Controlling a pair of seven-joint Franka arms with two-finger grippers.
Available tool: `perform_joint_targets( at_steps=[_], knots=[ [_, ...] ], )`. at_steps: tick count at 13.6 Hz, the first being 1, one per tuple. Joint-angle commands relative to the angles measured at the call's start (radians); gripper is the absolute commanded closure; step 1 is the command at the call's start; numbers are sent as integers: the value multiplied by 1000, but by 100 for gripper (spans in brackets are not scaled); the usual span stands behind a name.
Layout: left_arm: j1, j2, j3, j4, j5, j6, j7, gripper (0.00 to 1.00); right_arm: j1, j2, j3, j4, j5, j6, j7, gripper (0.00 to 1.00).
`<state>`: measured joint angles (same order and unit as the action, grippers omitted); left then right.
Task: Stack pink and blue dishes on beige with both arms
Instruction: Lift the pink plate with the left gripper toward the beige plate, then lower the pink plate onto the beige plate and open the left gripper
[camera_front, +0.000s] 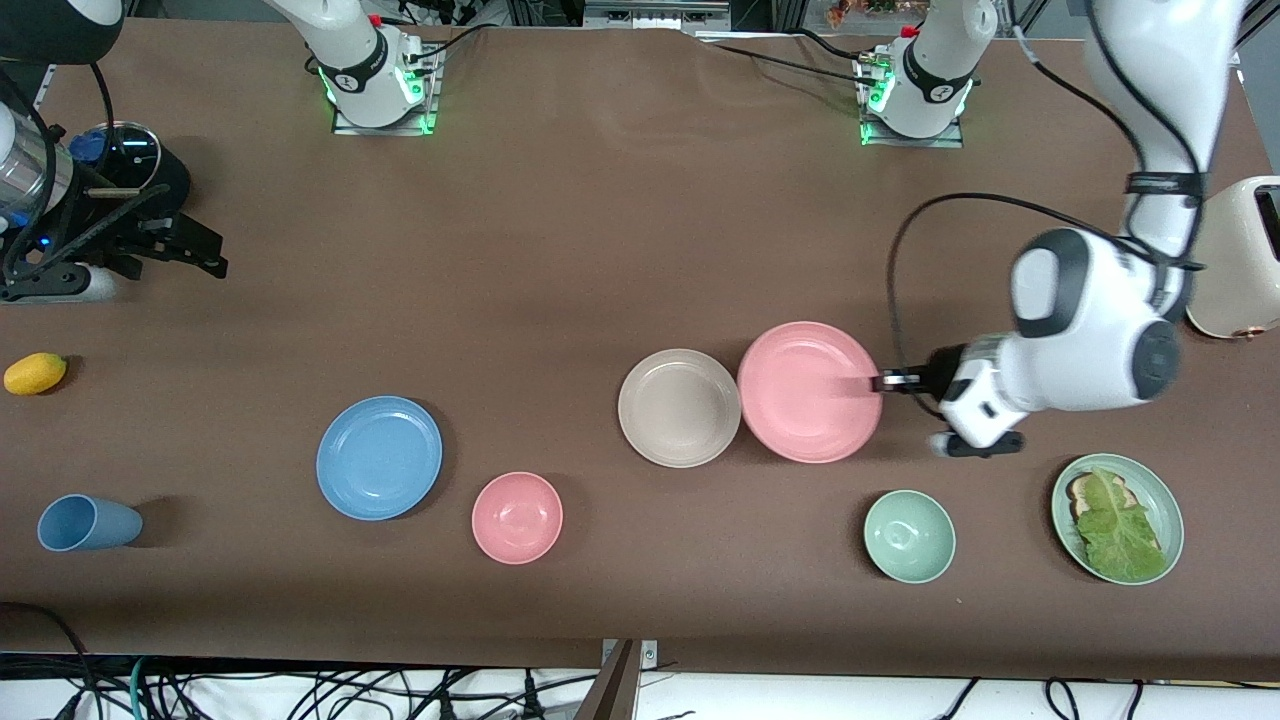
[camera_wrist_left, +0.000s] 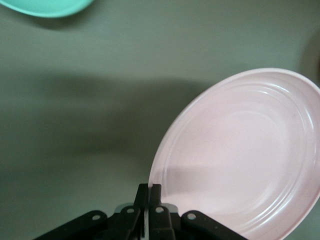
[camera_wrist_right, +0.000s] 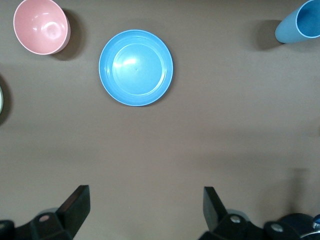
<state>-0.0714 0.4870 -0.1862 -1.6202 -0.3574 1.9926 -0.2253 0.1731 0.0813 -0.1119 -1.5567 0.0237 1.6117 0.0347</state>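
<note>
The robot's left gripper needs to release the pink plate squarely on top of the beige plate (camera_front: 680, 408), so that it covers that plate. The pink plate is now tilted above its shadow.
The pink plate (camera_front: 810, 392) lies right beside the beige plate (camera_front: 679, 407), toward the left arm's end of the table. My left gripper (camera_front: 885, 381) is shut on the pink plate's rim, on the side away from the beige plate. In the left wrist view the pink plate (camera_wrist_left: 240, 150) tilts above its shadow, its rim pinched in my left gripper (camera_wrist_left: 149, 190). The blue plate (camera_front: 379, 457) rests toward the right arm's end. My right gripper (camera_front: 205, 252) waits open over bare table there. The right wrist view shows the blue plate (camera_wrist_right: 136, 67) past the empty right gripper (camera_wrist_right: 146, 200).
Near the front edge stand a pink bowl (camera_front: 517, 517), a green bowl (camera_front: 909, 536), a green plate (camera_front: 1168, 510) with toast and lettuce, and a blue cup (camera_front: 88, 523) on its side. A yellow fruit (camera_front: 35, 373) and a cream toaster (camera_front: 1240, 260) sit at the table's ends.
</note>
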Motion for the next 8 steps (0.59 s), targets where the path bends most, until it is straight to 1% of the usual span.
perform_joint_targets(
  at_steps=[1, 4, 8],
  knots=[
    [-94, 45, 14, 22, -23, 104, -135, 100, -4, 0, -2, 12, 15, -12, -9, 0],
    [-178, 85, 16, 22, -14, 199, -256, 100, -4, 0, -2, 10, 15, -12, -9, 0],
    [-229, 140, 16, 17, 31, 307, -311, 100, -4, 0, -2, 10, 15, -12, -9, 0]
  ],
)
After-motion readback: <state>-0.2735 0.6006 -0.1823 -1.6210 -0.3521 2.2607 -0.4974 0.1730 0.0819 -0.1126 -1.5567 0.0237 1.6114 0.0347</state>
